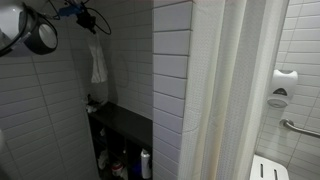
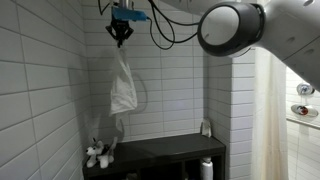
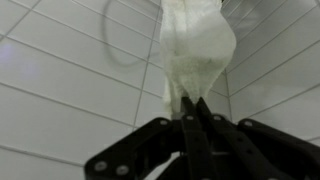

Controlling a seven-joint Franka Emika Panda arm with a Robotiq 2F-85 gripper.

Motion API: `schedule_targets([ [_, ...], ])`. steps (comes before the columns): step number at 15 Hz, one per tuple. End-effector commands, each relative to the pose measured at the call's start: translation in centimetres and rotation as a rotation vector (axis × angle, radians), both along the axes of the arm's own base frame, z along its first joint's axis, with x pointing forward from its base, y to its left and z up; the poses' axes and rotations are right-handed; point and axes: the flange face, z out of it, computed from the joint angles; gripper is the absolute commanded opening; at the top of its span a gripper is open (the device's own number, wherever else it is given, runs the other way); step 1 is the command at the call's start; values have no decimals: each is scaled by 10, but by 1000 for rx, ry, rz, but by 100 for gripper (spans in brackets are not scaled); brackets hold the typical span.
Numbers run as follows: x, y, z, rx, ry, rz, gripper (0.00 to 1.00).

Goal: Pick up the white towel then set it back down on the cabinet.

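I should let go of the white towel with my gripper so it rests on the cabinet top beside the small stuffed toy point(image 1: 107, 108). The towel still hangs high above the cabinet top.
The white towel point(image 2: 123, 88) hangs limp from my gripper point(image 2: 120, 38), high above the dark cabinet top point(image 2: 165, 150). It also shows in an exterior view point(image 1: 97, 63), dangling from the gripper point(image 1: 92, 26) near the tiled wall. In the wrist view the towel point(image 3: 195, 50) hangs away from the closed fingers point(image 3: 192, 103), which pinch its top edge. The gripper is shut on the towel.
A small stuffed toy point(image 2: 98, 154) sits at one end of the cabinet top. A small pale object point(image 2: 206, 128) stands at its other end and several bottles point(image 1: 122, 163) fill the shelf below. A shower curtain point(image 1: 225, 90) hangs beside the tiled wall.
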Motion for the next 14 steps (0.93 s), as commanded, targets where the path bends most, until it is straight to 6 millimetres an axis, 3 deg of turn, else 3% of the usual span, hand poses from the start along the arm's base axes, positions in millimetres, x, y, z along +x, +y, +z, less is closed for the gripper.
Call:
schedule_targets([
  [1, 3, -17, 3, 43, 2, -15, 2],
  [6, 5, -26, 3, 50, 2, -30, 2],
  [14, 5, -19, -1, 26, 6, -26, 6],
])
